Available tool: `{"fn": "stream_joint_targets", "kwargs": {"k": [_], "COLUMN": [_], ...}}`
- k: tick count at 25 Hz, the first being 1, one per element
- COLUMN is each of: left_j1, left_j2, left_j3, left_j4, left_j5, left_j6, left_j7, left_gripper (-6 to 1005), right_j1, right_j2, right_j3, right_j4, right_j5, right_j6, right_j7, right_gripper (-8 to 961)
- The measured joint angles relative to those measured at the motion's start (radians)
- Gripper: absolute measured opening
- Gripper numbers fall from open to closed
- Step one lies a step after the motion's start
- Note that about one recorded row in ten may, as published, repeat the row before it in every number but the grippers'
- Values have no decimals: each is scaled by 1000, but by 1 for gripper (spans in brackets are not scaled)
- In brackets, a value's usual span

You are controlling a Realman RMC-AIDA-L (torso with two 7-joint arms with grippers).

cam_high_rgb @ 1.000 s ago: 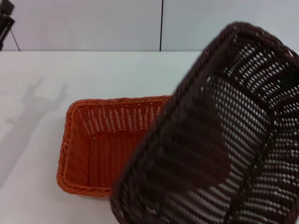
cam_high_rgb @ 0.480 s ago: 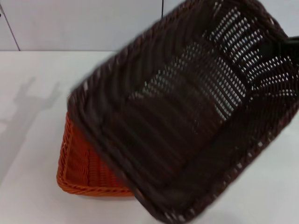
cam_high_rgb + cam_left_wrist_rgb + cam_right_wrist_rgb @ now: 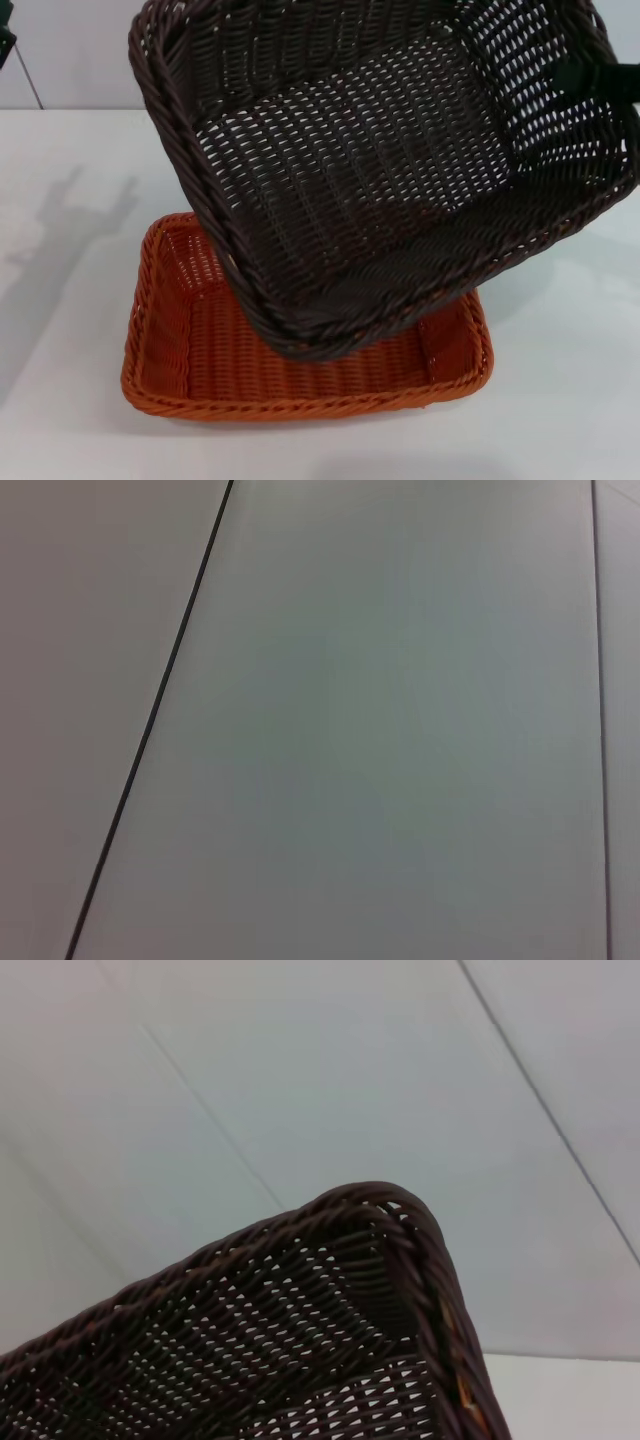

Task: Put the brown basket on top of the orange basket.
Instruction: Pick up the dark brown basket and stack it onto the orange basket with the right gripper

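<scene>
The robot's right gripper needs to lower the brown basket before releasing it, because it still hangs tilted high in the air, crooked above the orange basket's open top [image 3: 272, 274], shifted away from the arm's shadow.
The brown basket [image 3: 380, 150] hangs in the air, tilted with its open side towards the head camera, over the back part of the orange basket [image 3: 300, 370]. The orange basket stands flat on the white table [image 3: 60, 330]; its back right part is hidden behind the brown one. My right gripper [image 3: 603, 80] shows as a dark piece clamped on the brown basket's right rim. The right wrist view shows a corner of the brown basket [image 3: 300, 1340] against the wall. My left gripper [image 3: 5, 42] is only a dark sliver at the far left, parked high.
A pale panelled wall [image 3: 70, 50] stands behind the table. The left wrist view shows only that wall [image 3: 350, 730]. An arm's shadow [image 3: 60, 230] lies on the table left of the orange basket.
The brown basket has swung up and to the left, from the right foreground to above the orange basket. The orange basket has not moved.
</scene>
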Motion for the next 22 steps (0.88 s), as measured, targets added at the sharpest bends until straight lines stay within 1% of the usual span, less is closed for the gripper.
{"fn": "stream_joint_targets", "kwargs": {"k": [3, 4, 5, 6, 9, 10, 11, 15, 17, 19, 20, 21, 22], "left_j1": [-9, -13, -13, -14, -16, -17, -17, -16, -16, -16, -15, -15, -15], "left_j2": [0, 0, 0, 0, 1, 1, 1, 1, 1, 1, 1, 1, 1], "left_j3": [1, 1, 1, 1, 1, 1, 1, -5, -7, -7, -7, -7, -7], "left_j4": [-22, -23, -23, -23, -23, -23, -23, -22, -22, -22, -22, -22, -22], "left_j5": [0, 0, 0, 1, 1, 1, 1, 0, -1, -1, -1, -1, -1], "left_j6": [0, 0, 0, 0, -1, -1, -1, 0, 0, 0, -1, -1, -1], "left_j7": [10, 11, 12, 12, 12, 13, 13, 26, 27, 27, 27, 27, 27], "left_gripper": [806, 806, 806, 805, 805, 805, 805, 805, 804, 804, 804, 804, 804], "right_j1": [-10, -16, -36, -36, -82, -124, -124, -185, -191, -206, -229, -229, -260], "right_j2": [3, 5, 8, 8, 10, 9, 9, 7, 9, 10, 12, 12, 12], "right_j3": [-17, -30, -70, -70, -157, -237, -237, -359, -369, -402, -446, -446, -504], "right_j4": [20, 31, 56, 56, 69, 64, 64, 47, 45, 41, 31, 31, 5], "right_j5": [5, 7, 25, 25, 80, 124, 124, 187, 193, 208, 227, 227, 243], "right_j6": [15, 25, 55, 55, 122, 175, 175, 265, 275, 308, 348, 348, 403], "right_j7": [1, 1, -3, -3, -19, -22, -22, -28, -31, -38, -54, -54, -63], "right_gripper": [151, 151, 151, 151, 151, 150, 150, 149, 149, 150, 150, 150, 150]}}
